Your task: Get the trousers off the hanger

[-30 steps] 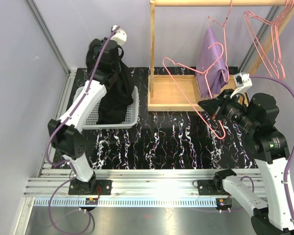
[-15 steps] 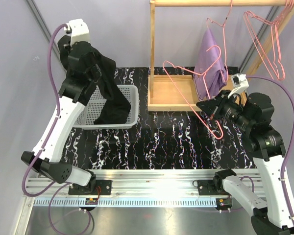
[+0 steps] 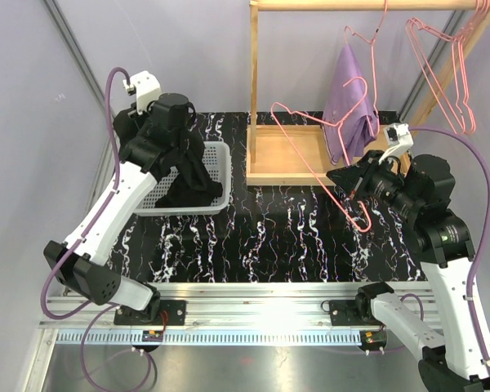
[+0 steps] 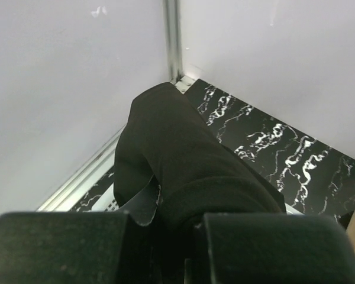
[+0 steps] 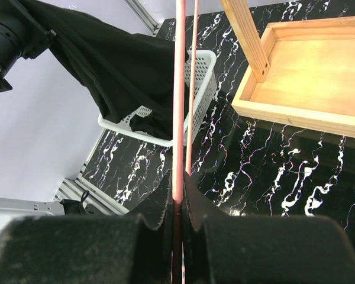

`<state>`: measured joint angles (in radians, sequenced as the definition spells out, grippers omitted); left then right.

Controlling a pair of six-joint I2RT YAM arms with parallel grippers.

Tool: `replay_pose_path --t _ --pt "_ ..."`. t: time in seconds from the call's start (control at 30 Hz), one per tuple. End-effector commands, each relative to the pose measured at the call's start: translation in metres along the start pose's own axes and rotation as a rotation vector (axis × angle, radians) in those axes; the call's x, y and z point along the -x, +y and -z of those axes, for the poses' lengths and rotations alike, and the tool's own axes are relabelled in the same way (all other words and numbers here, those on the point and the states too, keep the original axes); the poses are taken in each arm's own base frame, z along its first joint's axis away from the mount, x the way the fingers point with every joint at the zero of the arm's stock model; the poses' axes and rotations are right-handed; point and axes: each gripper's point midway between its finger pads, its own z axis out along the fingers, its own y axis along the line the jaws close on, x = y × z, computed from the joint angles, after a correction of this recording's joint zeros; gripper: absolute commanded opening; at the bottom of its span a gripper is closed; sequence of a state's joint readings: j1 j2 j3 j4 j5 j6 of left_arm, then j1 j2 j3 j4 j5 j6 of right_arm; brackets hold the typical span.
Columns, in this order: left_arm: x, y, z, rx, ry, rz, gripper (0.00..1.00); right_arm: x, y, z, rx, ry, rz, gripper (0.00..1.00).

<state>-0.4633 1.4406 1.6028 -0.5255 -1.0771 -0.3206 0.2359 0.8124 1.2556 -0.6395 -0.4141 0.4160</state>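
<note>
Next, I release the black trousers with my left gripper on the bottom of the white basket (image 3: 176, 182), along its near side.
The black trousers (image 3: 193, 175) hang from my left gripper (image 3: 180, 153), which is shut on them, and their lower end lies in the white basket (image 3: 180, 210). In the left wrist view black cloth (image 4: 186, 165) bulges out between the closed fingers of the left gripper (image 4: 177, 234). My right gripper (image 3: 355, 189) is shut on an empty pink wire hanger (image 3: 306, 155), held tilted over the table. The right wrist view shows the hanger wire (image 5: 178, 106) clamped in the right gripper (image 5: 177, 195). The light purple trousers (image 3: 349, 102) hang on another pink hanger on the rail.
A wooden rack stands at the back with a tray base (image 3: 282, 155) and an upright post (image 3: 253, 82). More pink hangers (image 3: 441, 69) hang from its rail at the right. Pale grey-white walls close in the left and back sides.
My left arm moved toward the front at about the same height, and the black trousers still hang into the basket. The right gripper and its hanger barely moved.
</note>
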Motion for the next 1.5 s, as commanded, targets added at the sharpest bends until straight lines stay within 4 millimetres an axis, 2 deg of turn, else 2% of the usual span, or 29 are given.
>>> replay_pose_path --t 0.0,0.27,0.3,0.33,0.37,0.4,0.43,0.47,0.6,0.73,1.0,1.03,1.1,1.13,1.2,1.3,1.43,1.47 --pt "0.029 0.035 0.011 0.128 -0.078 0.197 0.0 0.01 0.012 -0.002 0.059 -0.036 0.023 0.0" --pt "0.049 0.092 0.021 0.264 -0.133 0.127 0.0 0.013 0.014 -0.004 0.069 -0.042 0.023 0.0" --pt "0.06 0.099 0.023 0.262 -0.16 0.138 0.0 0.014 0.015 -0.004 0.072 -0.044 0.021 0.0" --pt "0.061 0.091 0.018 0.195 -0.167 0.136 0.0 0.014 0.015 -0.004 0.074 -0.044 0.019 0.0" --pt "0.055 0.095 0.008 0.2 -0.163 0.132 0.0 0.014 0.016 -0.004 0.077 -0.047 0.017 0.0" --pt "0.057 0.092 0.003 0.173 -0.17 0.154 0.0 0.014 0.016 -0.005 0.079 -0.044 0.012 0.0" --pt "0.052 0.082 -0.006 0.15 -0.156 0.144 0.0 0.014 0.017 -0.004 0.084 -0.043 0.013 0.0" --pt "0.06 0.084 -0.009 0.165 -0.161 0.165 0.0 0.014 0.017 -0.005 0.085 -0.044 0.009 0.0" --pt "0.056 0.053 -0.023 0.1 -0.142 0.254 0.0 0.014 0.016 -0.005 0.078 -0.042 0.011 0.0" --pt "0.049 0.033 -0.034 0.096 -0.12 0.386 0.0 0.013 0.013 -0.006 0.067 -0.031 0.016 0.0" --pt "0.051 0.013 -0.044 0.126 -0.157 0.607 0.0 0.01 0.011 -0.01 0.067 -0.015 0.025 0.0" --pt "0.04 0.007 -0.043 0.117 -0.155 0.599 0.0 0.01 0.011 -0.011 0.07 -0.018 0.024 0.0" --pt "0.048 0.004 -0.039 0.106 -0.218 0.657 0.0 0.009 0.01 -0.013 0.072 -0.009 0.019 0.0" --pt "0.04 0.0 -0.038 0.105 -0.214 0.654 0.0 0.009 0.011 -0.014 0.076 -0.009 0.02 0.0" --pt "0.039 -0.002 -0.037 0.088 -0.216 0.707 0.0 0.009 0.01 -0.015 0.074 -0.005 0.023 0.0" --pt "0.026 -0.011 -0.039 0.058 -0.186 0.732 0.0 0.01 0.01 -0.018 0.076 -0.003 0.022 0.0" --pt "0.009 -0.02 -0.031 0.05 -0.151 0.754 0.0 0.012 0.009 -0.021 0.081 -0.006 0.019 0.0" --pt "-0.002 -0.018 -0.03 0.068 -0.139 0.764 0.0 0.011 0.009 -0.022 0.082 -0.002 0.011 0.0"
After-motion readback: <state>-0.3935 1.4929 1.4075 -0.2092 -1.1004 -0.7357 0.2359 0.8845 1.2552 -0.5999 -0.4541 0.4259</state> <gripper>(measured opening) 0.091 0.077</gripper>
